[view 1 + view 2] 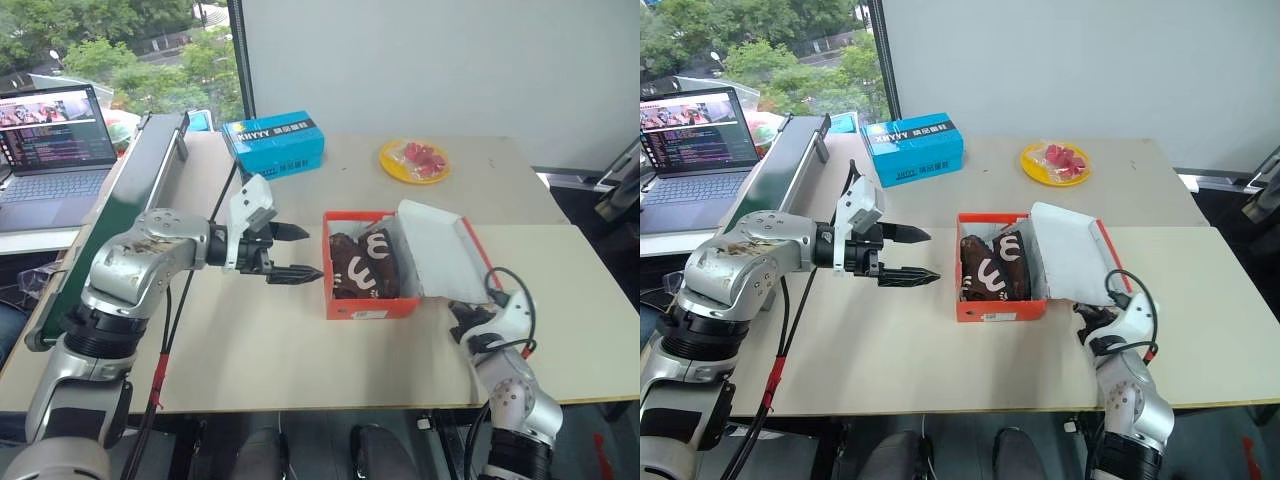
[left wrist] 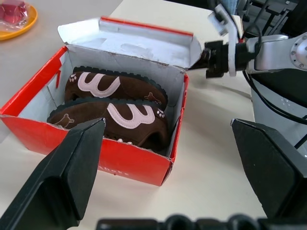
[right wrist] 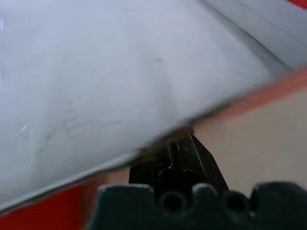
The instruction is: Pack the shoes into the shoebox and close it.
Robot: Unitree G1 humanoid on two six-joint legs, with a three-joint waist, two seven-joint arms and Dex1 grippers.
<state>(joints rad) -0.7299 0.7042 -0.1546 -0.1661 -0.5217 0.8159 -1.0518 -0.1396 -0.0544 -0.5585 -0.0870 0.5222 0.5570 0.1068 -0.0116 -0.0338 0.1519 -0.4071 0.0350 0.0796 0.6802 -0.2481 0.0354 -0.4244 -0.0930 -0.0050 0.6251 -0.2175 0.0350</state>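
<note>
Next, I will swing the white-lined lid shut with my closed right gripper over the dark brown shoes in the red-orange shoebox (image 1: pixel 371 264).
The red-orange shoebox (image 1: pixel 356 304) stands open in the middle of the table. Both dark brown shoes (image 2: pixel 115 103) with pale markings lie side by side inside it. Its white-lined lid (image 1: pixel 438 250) leans up and out on the box's right side. My left gripper (image 1: pixel 296 252) hovers open just left of the box, fingers pointing at it and holding nothing. Low by the front right corner of the lid is my right gripper (image 1: pixel 460 318), shut. In the right wrist view its closed fingertips (image 3: pixel 186 149) touch the lid's red edge from below.
A blue box (image 1: pixel 273 143) with white lettering and a yellow plate (image 1: pixel 414 160) with red pieces sit at the back of the table. A long dark rail (image 1: pixel 125 200) runs along the left edge, with a laptop (image 1: pixel 55 150) beyond it.
</note>
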